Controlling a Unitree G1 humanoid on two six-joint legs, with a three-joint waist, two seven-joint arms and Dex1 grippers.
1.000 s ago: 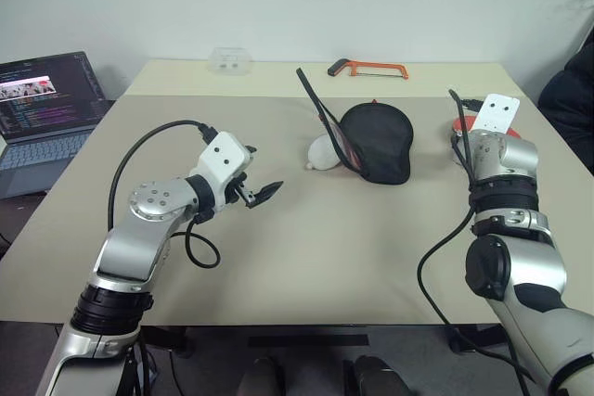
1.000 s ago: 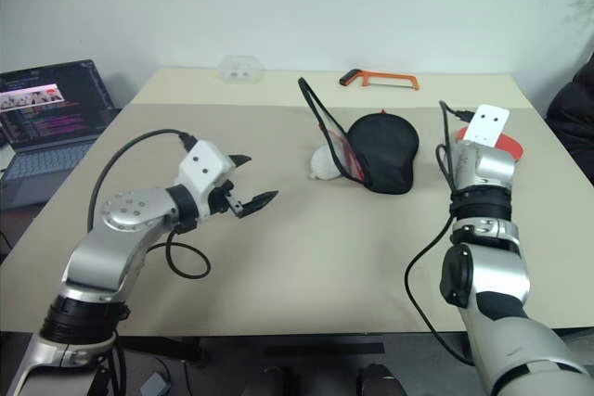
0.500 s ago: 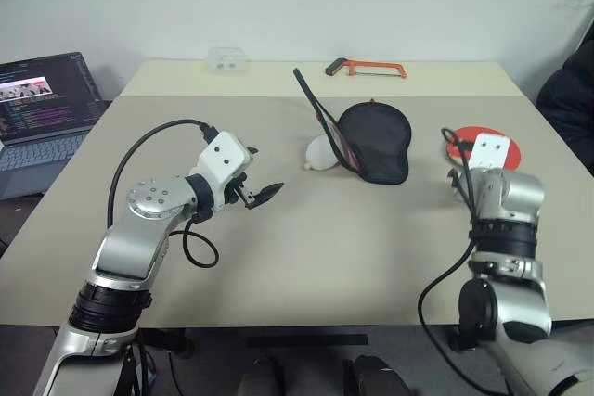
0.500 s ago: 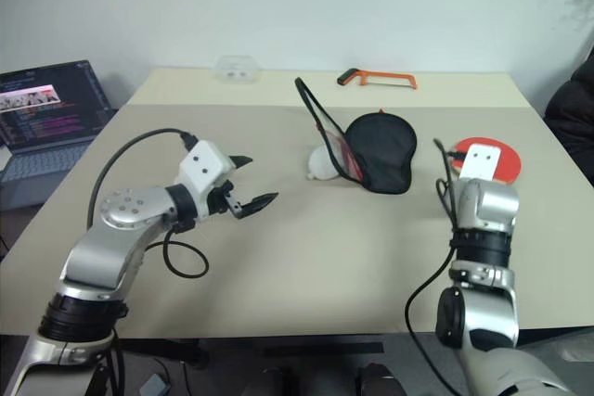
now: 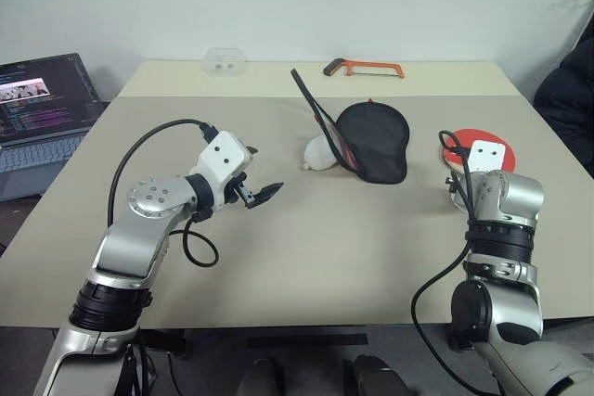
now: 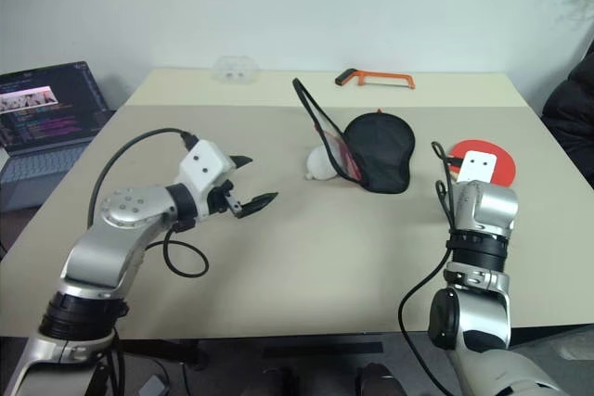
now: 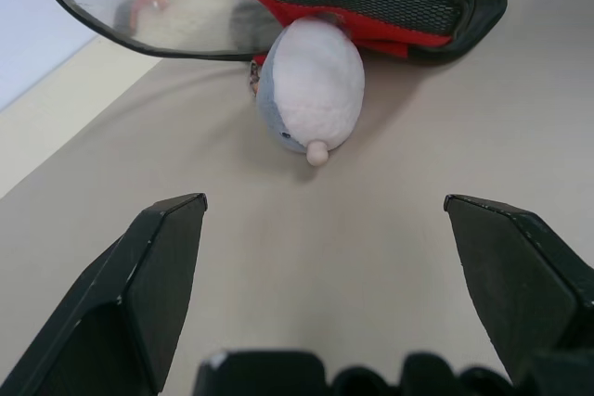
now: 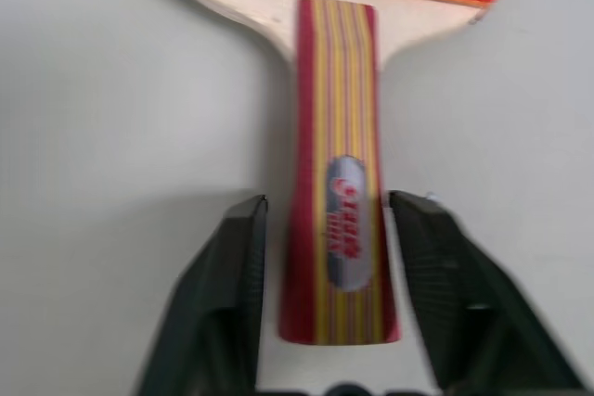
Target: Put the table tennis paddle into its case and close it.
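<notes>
My right gripper should open and move up to grip the handle's neck [image 8: 337, 53] beside the paddle's red side, as it now straddles the striped handle near its loose end.
The table tennis paddle [image 5: 455, 144] lies flat at the table's right side, red face up, its striped wooden handle [image 8: 339, 220] pointing toward me. My right gripper [image 8: 329, 203] tilts down over that handle, open, one finger on each side with narrow gaps. The case [image 5: 376, 141] rests mid-table, black face down and unzipped, its red mesh-lined flap [image 7: 390, 6] standing up. A small white plush toy [image 5: 318, 155] sits against the case's left side. My left gripper [image 6: 257, 181] hovers open above the table left of the plush toy, pointing at it.
An orange-framed hacksaw [image 5: 364, 68] and a small clear plastic piece [image 5: 225, 60] lie along the far edge of the table [image 5: 325, 248]. An open laptop [image 5: 42, 113] stands off the left side. A person's dark sleeve [image 5: 568, 99] shows at the right edge.
My right hand has sunk and drawn back toward me, from above the paddle's face to over its handle, tilting further down. The left arm has kept still.
</notes>
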